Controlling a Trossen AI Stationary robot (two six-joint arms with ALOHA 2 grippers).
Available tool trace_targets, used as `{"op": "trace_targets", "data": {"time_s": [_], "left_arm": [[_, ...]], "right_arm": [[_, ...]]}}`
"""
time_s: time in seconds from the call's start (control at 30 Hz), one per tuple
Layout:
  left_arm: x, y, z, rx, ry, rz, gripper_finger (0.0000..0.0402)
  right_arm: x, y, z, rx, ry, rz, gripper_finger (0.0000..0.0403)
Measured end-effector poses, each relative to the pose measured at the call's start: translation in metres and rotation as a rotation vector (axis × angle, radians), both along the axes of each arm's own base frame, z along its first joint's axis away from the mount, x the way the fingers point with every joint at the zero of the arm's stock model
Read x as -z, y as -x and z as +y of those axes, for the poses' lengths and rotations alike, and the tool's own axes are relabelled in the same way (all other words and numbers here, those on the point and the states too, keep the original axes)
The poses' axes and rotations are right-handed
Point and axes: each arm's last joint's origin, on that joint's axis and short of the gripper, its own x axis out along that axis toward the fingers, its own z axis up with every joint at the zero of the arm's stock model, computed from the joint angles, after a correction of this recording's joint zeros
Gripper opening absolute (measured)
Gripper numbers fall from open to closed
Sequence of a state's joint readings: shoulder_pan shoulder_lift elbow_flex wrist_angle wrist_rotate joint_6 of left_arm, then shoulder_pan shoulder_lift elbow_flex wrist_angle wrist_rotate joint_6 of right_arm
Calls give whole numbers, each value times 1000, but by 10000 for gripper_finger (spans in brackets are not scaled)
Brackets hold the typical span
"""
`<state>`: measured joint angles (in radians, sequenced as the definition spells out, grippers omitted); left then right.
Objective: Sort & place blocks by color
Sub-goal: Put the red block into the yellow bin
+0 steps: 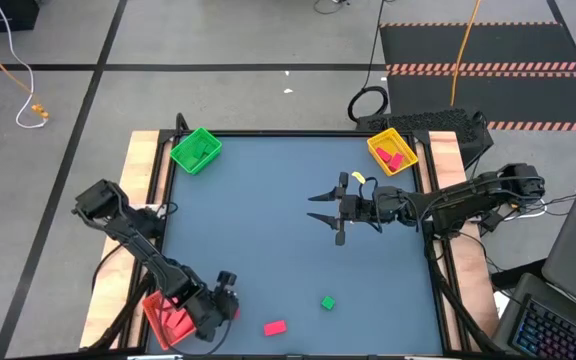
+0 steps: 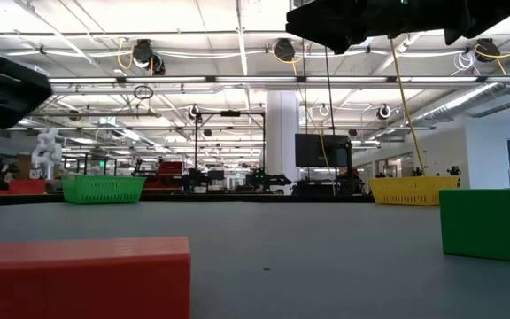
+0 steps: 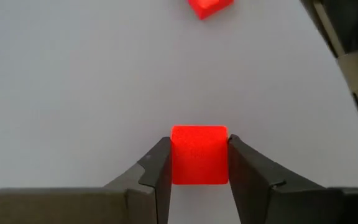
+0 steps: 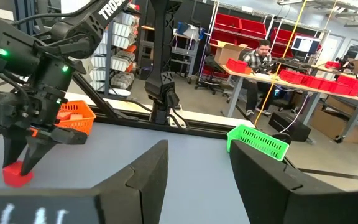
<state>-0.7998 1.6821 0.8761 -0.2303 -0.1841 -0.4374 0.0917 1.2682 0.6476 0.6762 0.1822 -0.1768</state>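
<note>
Next, my left gripper releases the small red block on the table's bare middle (image 1: 284, 243), near the open fingers of my right gripper.
My left gripper (image 1: 230, 308) is near the table's near left corner, beside the red tray (image 1: 166, 322), and is shut on a small red block (image 3: 199, 155). The right wrist view shows that gripper (image 4: 18, 163) pointing down with the red block (image 4: 16, 175) at its tips. A pink-red block (image 1: 275, 327) and a green block (image 1: 328, 302) lie flat on the table near its near edge. My right gripper (image 1: 326, 208) hangs open over the table's middle, touching nothing. The yellow tray (image 1: 393, 152) holds pink-red pieces. My left gripper pinches the red block between its two fingers (image 3: 160, 163), one on each opposite side face (image 3: 178, 158). The fingers come from above, pointing down. Whether the block's underside rests on the table or is lifted clear, I cannot tell.
A green tray (image 1: 196, 150) sits at the far left corner, the yellow tray at the far right corner. In the low view the pink-red block (image 2: 78, 275) and green block (image 2: 485, 223) stand close to the camera. A person sits at a desk (image 4: 260, 59) beyond the table.
</note>
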Motion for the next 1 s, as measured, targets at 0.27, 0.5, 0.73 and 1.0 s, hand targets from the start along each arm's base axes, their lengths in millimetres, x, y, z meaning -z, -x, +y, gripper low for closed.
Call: {"op": "trace_targets", "data": {"time_s": [0.27, 0.5, 0.73, 1.0], "left_arm": [[-5, -33, 33, -68, -140, -151, 127], [-33, -84, 98, -186, -185, -389, 124], [-56, -115, 181, -289, -51, -556, 122], [-53, -118, 220, -351, 39, -523, 122]], "right_arm": [[0, 0, 0, 0, 0, 0, 169], [0, 0, 0, 0, 0, 0, 169], [0, 0, 0, 0, 0, 0, 169], [0, 0, 0, 1, 0, 0, 169]]}}
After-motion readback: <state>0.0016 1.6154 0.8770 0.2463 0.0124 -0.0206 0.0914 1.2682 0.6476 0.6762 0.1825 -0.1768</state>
